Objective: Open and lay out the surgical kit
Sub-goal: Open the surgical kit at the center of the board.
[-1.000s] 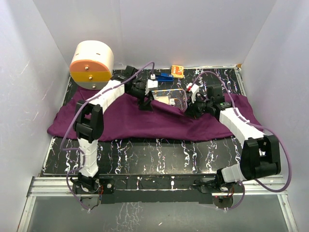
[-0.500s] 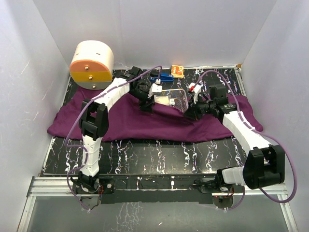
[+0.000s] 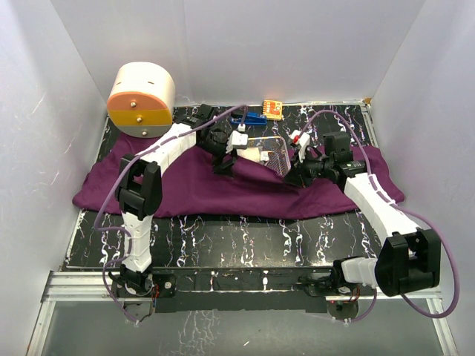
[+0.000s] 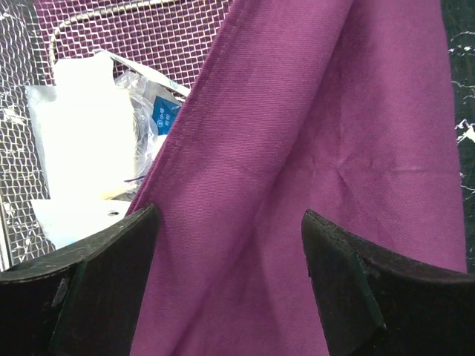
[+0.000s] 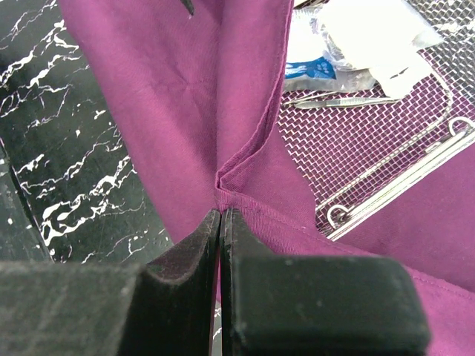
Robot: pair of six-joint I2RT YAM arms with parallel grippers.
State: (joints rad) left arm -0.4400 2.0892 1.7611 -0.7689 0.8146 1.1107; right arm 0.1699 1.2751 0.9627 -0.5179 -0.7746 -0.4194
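Note:
The purple cloth's fold still covers the near side of the tray, so my left gripper needs to take the fold's edge nearer its middle (image 3: 242,162) and pull it back toward my base.
The purple cloth wrap (image 3: 200,182) lies spread across the table, with a fold still over the near side of the silver wire-mesh tray (image 3: 276,152). My left gripper (image 3: 225,165) is open just above that fold (image 4: 297,148), the cloth between its fingers. In the left wrist view the tray (image 4: 15,163) holds white gauze (image 4: 82,141) and a clear packet (image 4: 152,111). My right gripper (image 3: 291,178) is shut on the edge of the cloth (image 5: 245,111) at a pinched corner. Steel forceps (image 5: 334,100) and packets (image 5: 356,37) lie in the tray (image 5: 371,141).
A cream-and-orange round-topped chest of small drawers (image 3: 141,99) stands at the back left. A small orange item (image 3: 272,109) and a blue item (image 3: 254,117) lie at the back behind the tray. The white walls close in on three sides. Bare black marbled table (image 3: 223,237) lies in front of the cloth.
My right arm has drawn the cloth edge a little to the right, baring more of the tray. My left gripper has shifted slightly toward the tray's left end.

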